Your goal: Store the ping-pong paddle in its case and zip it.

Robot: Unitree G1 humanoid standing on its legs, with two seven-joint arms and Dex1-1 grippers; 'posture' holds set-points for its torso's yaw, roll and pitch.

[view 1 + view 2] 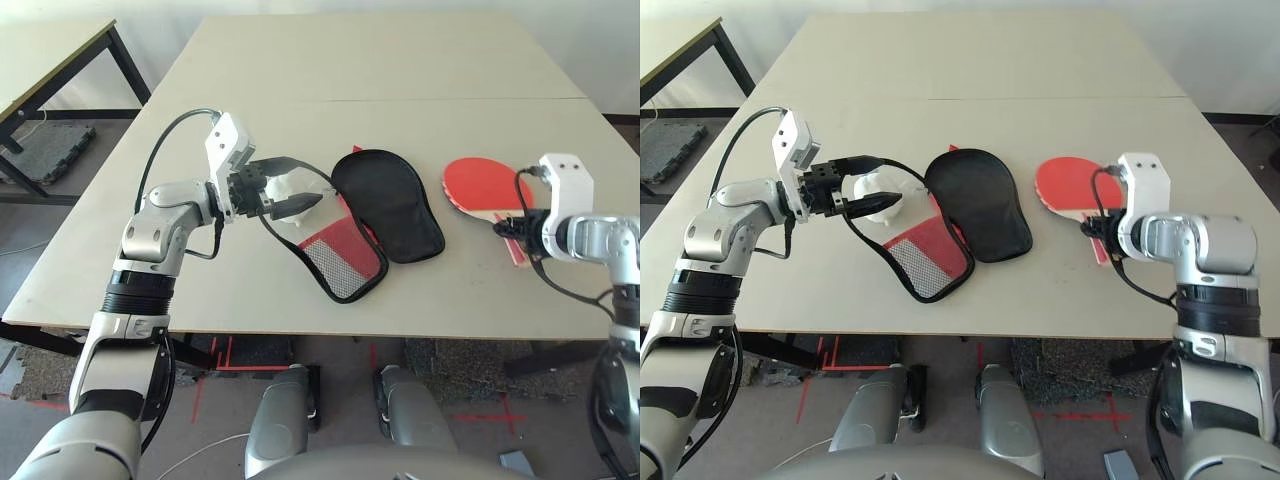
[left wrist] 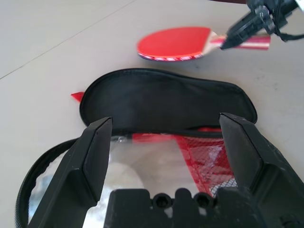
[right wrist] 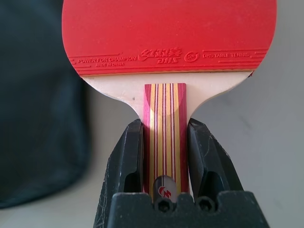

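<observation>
The robot's right gripper needs to release the ping-pong paddle on the black lining of the open case (image 1: 390,199), next to the red panel.
The ping-pong paddle (image 1: 478,183) is held just above the table's right side, red face up. My right gripper (image 3: 165,124) is shut on its striped wooden handle (image 3: 165,109), one black finger pressed to each side. The case (image 1: 388,205) lies open at mid-table, one half with its black lining up. Its other half, with a red panel and whitish-grey mesh patch (image 1: 343,258), lies nearer the front edge. My left gripper (image 1: 305,183) hovers open over that half, fingers spread wide with nothing between them. Under it, a white plastic wad (image 1: 872,190) sits in the case.
The pale table (image 1: 400,80) has a seam across its middle and free room behind the case. Its front edge runs close below the case. A second table (image 1: 50,60) stands off to the far left.
</observation>
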